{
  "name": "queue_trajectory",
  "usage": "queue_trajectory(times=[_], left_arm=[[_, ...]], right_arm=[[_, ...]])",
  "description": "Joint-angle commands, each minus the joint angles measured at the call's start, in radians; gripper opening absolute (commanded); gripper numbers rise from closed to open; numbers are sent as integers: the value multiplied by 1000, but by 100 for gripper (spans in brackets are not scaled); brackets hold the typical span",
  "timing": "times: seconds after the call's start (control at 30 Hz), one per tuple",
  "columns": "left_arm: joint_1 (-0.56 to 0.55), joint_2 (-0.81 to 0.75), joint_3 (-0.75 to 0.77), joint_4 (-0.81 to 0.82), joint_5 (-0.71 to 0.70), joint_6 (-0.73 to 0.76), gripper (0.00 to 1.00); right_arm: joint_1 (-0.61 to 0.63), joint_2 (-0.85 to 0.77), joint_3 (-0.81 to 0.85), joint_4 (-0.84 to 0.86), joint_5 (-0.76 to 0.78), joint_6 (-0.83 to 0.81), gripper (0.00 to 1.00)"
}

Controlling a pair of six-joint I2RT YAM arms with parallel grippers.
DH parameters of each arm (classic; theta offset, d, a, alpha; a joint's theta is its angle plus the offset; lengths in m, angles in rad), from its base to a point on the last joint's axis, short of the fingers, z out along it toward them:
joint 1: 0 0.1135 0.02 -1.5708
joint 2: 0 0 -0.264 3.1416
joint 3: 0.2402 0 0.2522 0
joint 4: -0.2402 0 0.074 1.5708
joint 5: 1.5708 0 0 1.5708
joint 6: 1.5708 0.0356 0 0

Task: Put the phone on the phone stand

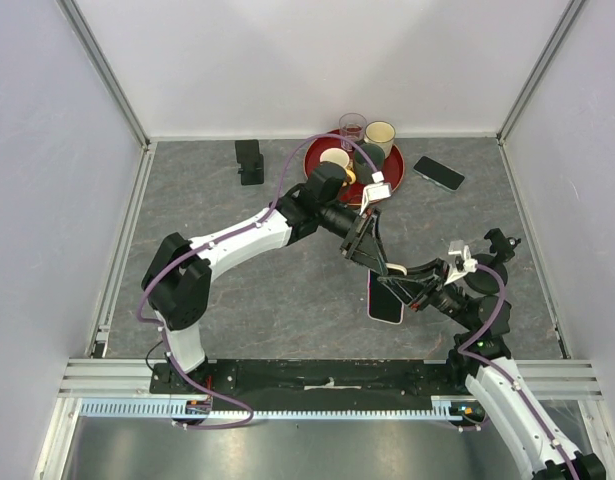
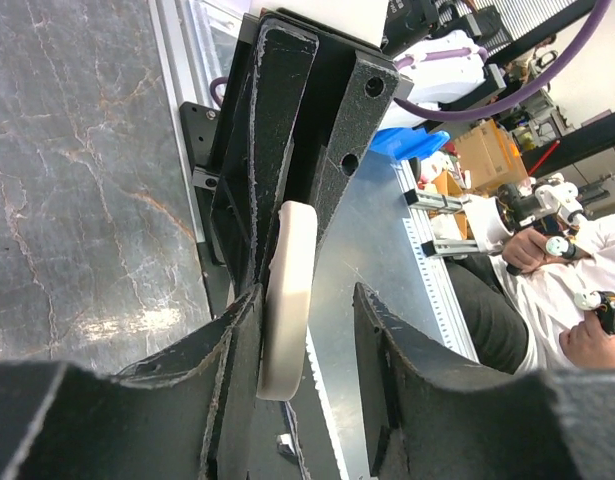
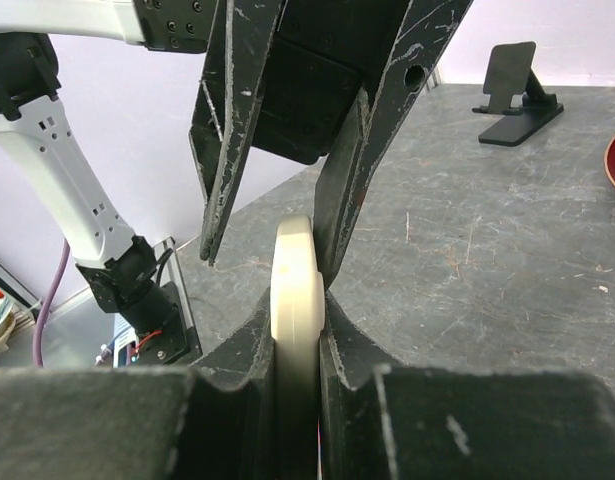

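Observation:
Next, my left gripper clamps the far end of the phone, since my right gripper holds the phone close to that end, while my right gripper opens and takes the phone's middle [image 1: 383, 297].
The phone [image 1: 384, 298] has a pink back and a cream edge, and it is held on edge above the table's middle. My right gripper [image 1: 405, 287] is shut on it; in the right wrist view both pads press the cream edge [image 3: 295, 290]. My left gripper [image 1: 371, 250] is open and straddles the phone's far end. In the left wrist view the phone [image 2: 287, 300] rests against one finger, with a gap to the other finger [image 2: 407, 360]. The black phone stand [image 1: 249, 160] is empty at the back left and also shows in the right wrist view [image 3: 512, 95].
A red tray [image 1: 315, 165] with several cups sits at the back centre, just behind the left arm's wrist. A second, dark phone [image 1: 439, 172] lies flat at the back right. White walls enclose the table on three sides.

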Motion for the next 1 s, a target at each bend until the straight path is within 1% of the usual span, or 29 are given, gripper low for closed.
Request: queue_trajectory(times=[0.0, 0.07, 0.13, 0.2, 0.27, 0.3, 0.37, 0.4, 0.47, 0.5, 0.57, 0.6, 0.63, 0.7, 0.73, 0.83, 0.93, 0.97], left_arm=[[-14, -22, 35, -32, 59, 64, 46], [-14, -25, 35, -46, 52, 85, 43], [-14, -21, 38, -58, 48, 90, 43], [-16, -17, 43, -59, 49, 84, 44], [-18, -19, 43, -59, 49, 88, 41], [-19, -23, 38, -59, 36, 91, 35], [-27, -27, 32, -58, 26, 100, 28], [-28, -25, 32, -61, 22, 103, 21], [-36, -27, 34, -72, 14, 117, 13], [-39, -30, 37, -81, -6, 126, 3], [-39, -43, 32, -101, -46, 157, 2], [-39, -60, 28, -111, -97, 168, 2], [-39, -66, 26, -119, -119, 177, 2], [-39, -79, 23, -125, -174, 180, 2], [-38, -83, 26, -127, -187, 176, 2], [-33, -102, 28, -125, -219, 162, 2], [-19, -129, 3, -84, -244, 142, 2], [-8, -135, -1, -73, -242, 125, 2]], right_arm=[[-4, -51, -21, 87, 26, 11, 0], [-3, -94, -20, 60, 56, 10, 0], [-4, -134, -20, 31, 72, 14, 0], [-4, -147, -24, 26, 87, 22, 0], [-4, -139, -24, 28, 83, 24, 0], [-4, -134, -23, 34, 74, 27, 0], [-4, -110, -26, 63, 66, 50, 0], [-4, -102, -30, 94, 64, 57, 0], [-4, -78, -33, 123, 64, 79, 0], [-4, -70, -33, 135, 64, 83, 0], [-4, -52, -32, 125, 61, 77, 1], [-4, -49, -27, 87, 61, 70, 4], [-4, -44, -24, 66, 55, 64, 20], [-4, -39, -23, 16, 49, 41, 33], [-4, -32, -24, 4, 43, 33, 46], [-3, -16, -26, -32, 21, 8, 65], [-4, -4, -29, -43, 12, 5, 72], [-4, 1, -30, -34, 12, 7, 73]])
